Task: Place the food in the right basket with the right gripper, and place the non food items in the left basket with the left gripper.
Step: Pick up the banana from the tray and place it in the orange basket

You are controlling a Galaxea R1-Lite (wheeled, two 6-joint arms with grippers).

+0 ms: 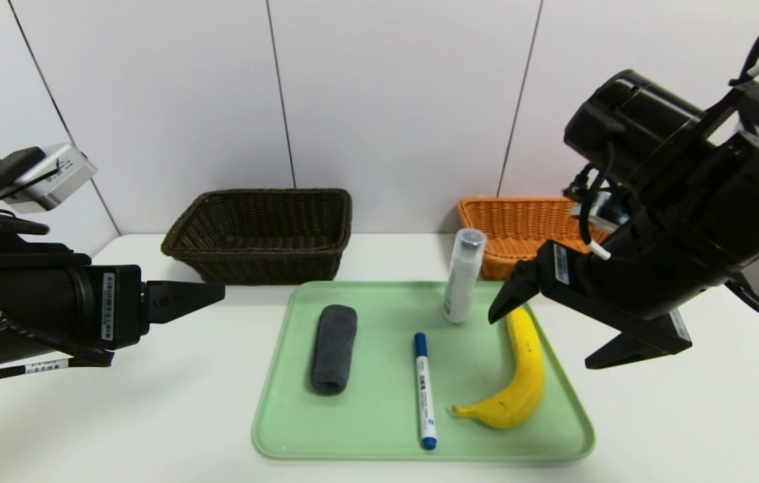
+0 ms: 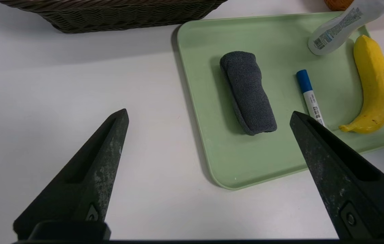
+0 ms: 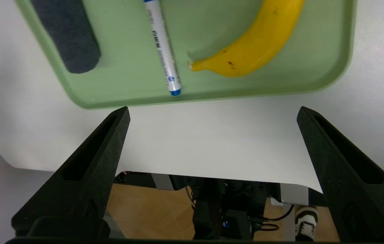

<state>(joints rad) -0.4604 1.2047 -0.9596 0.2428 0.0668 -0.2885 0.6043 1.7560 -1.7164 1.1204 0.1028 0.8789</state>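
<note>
The banana is food for the orange basket. Next, my right gripper goes to the yellow banana's curved middle [image 1: 531, 371] [image 3: 277, 27] and closes there.
On the green tray [image 1: 373, 315] lie a curved yellow banana [image 1: 520, 376] at the right, a white marker with blue cap [image 1: 424, 389] in the middle and a rolled dark grey cloth [image 1: 334, 347] at the left. A whitish bottle [image 1: 463, 275] stands upright at the tray's back. My left gripper [image 1: 218, 293] hovers open and empty over the table, left of the tray; its wrist view shows the cloth [image 2: 248, 91] ahead. My right gripper [image 1: 540, 342] hangs open and empty above the tray's front edge, near the banana's near end. The dark brown basket [image 1: 262, 235] and the orange basket [image 1: 513, 228] stand at the back.
Both baskets sit against the white wall, with a gap of table between them. The table's front edge [image 3: 212, 178] lies close in front of the tray, with the robot's base and wooden floor below it. Bare table flanks the tray on both sides.
</note>
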